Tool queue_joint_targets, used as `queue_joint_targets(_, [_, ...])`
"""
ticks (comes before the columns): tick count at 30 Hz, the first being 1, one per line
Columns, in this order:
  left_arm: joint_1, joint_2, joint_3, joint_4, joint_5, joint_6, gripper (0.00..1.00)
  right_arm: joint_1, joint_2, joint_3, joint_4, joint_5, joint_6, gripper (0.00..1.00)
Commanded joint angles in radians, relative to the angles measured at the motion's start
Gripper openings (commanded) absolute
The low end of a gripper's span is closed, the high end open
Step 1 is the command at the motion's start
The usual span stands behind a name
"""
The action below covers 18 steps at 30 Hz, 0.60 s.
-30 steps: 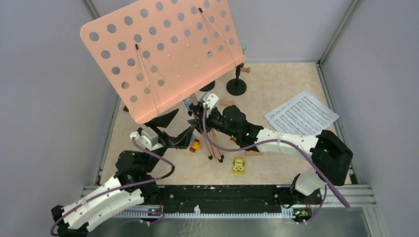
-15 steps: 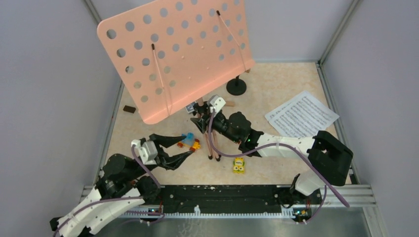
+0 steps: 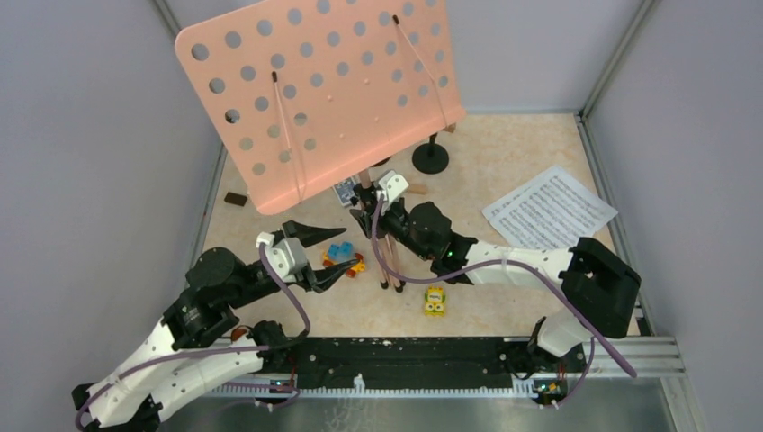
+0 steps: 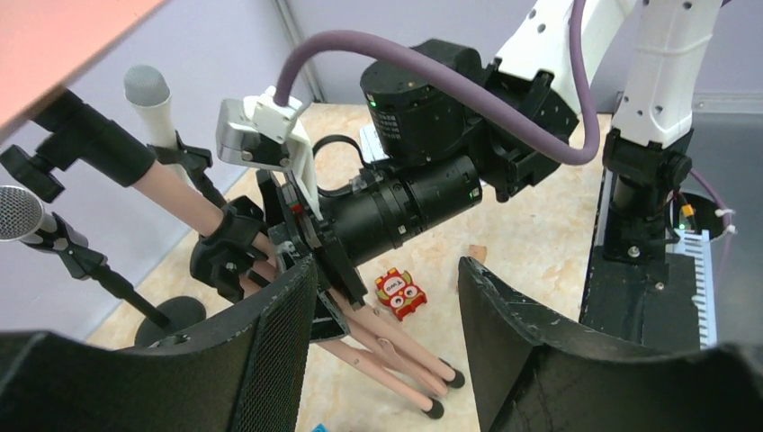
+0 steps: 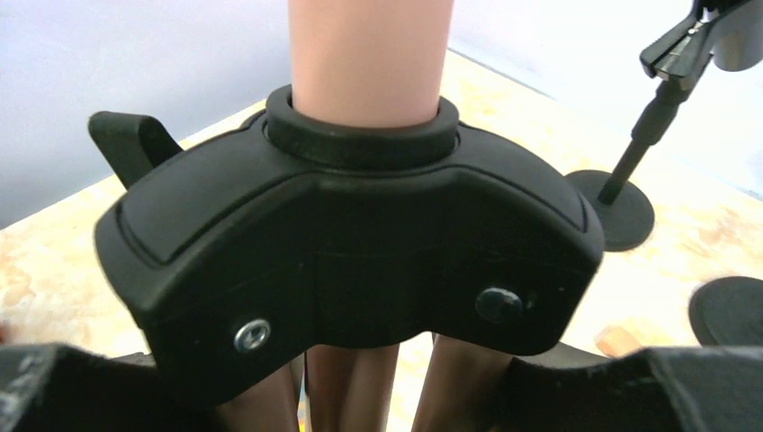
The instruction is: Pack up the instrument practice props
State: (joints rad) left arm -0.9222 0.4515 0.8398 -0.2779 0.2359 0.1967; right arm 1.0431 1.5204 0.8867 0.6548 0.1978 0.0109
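Note:
I need to use my right gripper to set the pink tripod legs down between the blue and orange toy and the microphone holders (image 3: 392, 230).
The pink perforated music desk (image 3: 333, 99) stands tilted high over the table's back left. Its pink tripod legs (image 3: 388, 261) are folded together. My right gripper (image 3: 367, 205) is shut on the legs just under the black hub (image 5: 351, 243), below the pink pole (image 5: 369, 54). My left gripper (image 3: 321, 253) is open and empty, just left of the legs (image 4: 396, 337). White sheet music (image 3: 550, 211) lies at the right. A white microphone (image 4: 147, 93) and a dark one (image 4: 18, 211) sit in black round-based holders (image 3: 430, 159).
A yellow owl toy lies right of the leg tips. A blue and orange toy (image 3: 345, 256) lies between my left fingers and the legs. A red owl toy (image 4: 401, 294) shows beyond the legs. A dark block (image 3: 236, 199) lies by the left wall.
The stand has swung, its desk shifting to the right, still held by my right gripper. My left gripper pulled back from the legs, then came forward again, staying open.

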Motion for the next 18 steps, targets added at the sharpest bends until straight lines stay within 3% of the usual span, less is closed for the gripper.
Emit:
queue_joint_targets(1, [0.005,0.018,0.035,-0.022,-0.004,0.029,0.64,-0.026,-0.02,0.123,0.098,0.109,-0.123,0.0])
queue_joint_targets(8, [0.004,0.079,0.094,-0.021,-0.03,0.058,0.65,-0.048,0.009,0.153,0.148,0.123,-0.145,0.0])
queue_joint_targets(18, [0.004,0.335,0.472,-0.049,-0.02,0.291,0.65,-0.057,0.051,0.149,0.232,0.118,-0.139,0.0])
